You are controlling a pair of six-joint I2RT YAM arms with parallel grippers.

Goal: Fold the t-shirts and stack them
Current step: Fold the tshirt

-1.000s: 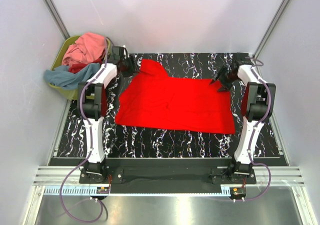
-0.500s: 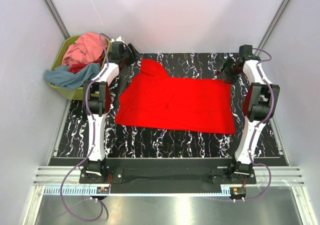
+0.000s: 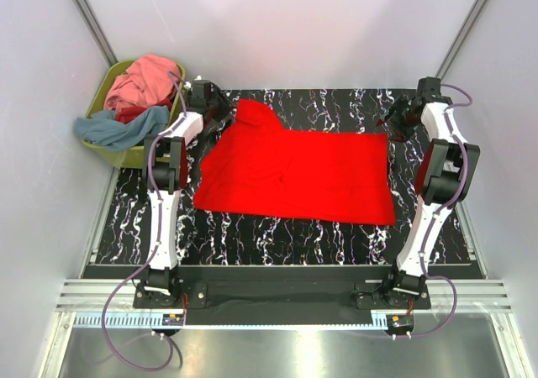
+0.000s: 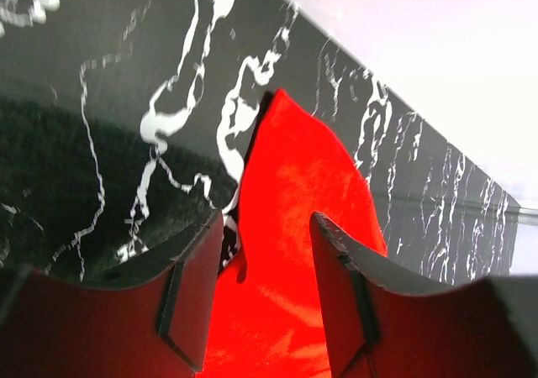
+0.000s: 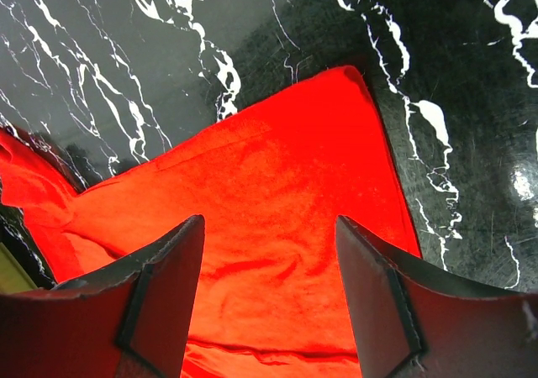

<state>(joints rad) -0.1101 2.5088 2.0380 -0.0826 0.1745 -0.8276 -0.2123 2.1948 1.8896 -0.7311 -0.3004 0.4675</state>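
The fingers of my right gripper need to close on the far corner [image 3: 383, 136] [image 5: 340, 82] of the bright red t-shirt, at the t-shirt's end away from the olive-green basket.
A bright red t-shirt [image 3: 294, 172] lies spread flat on the black marbled table [image 3: 252, 231]. It also shows in the left wrist view [image 4: 290, 227] and the right wrist view [image 5: 269, 227]. My left gripper [image 3: 220, 107] is open and empty, over the shirt's far left corner. My right gripper [image 3: 397, 119] is open and empty, above the shirt's far right corner. A pink t-shirt [image 3: 145, 80], a grey-blue t-shirt [image 3: 113, 128] and a bit of a darker red one [image 3: 130, 113] are heaped in the basket.
An olive-green plastic basket [image 3: 109, 153] stands at the far left, on the table's corner. Pale walls close the cell at the back and sides. A metal rail [image 3: 277, 298] runs along the near edge by the arm bases.
Both grippers have lifted off the red shirt's far corners and drawn back toward the rear of the table. The right one moved further right. The shirt lies as before.
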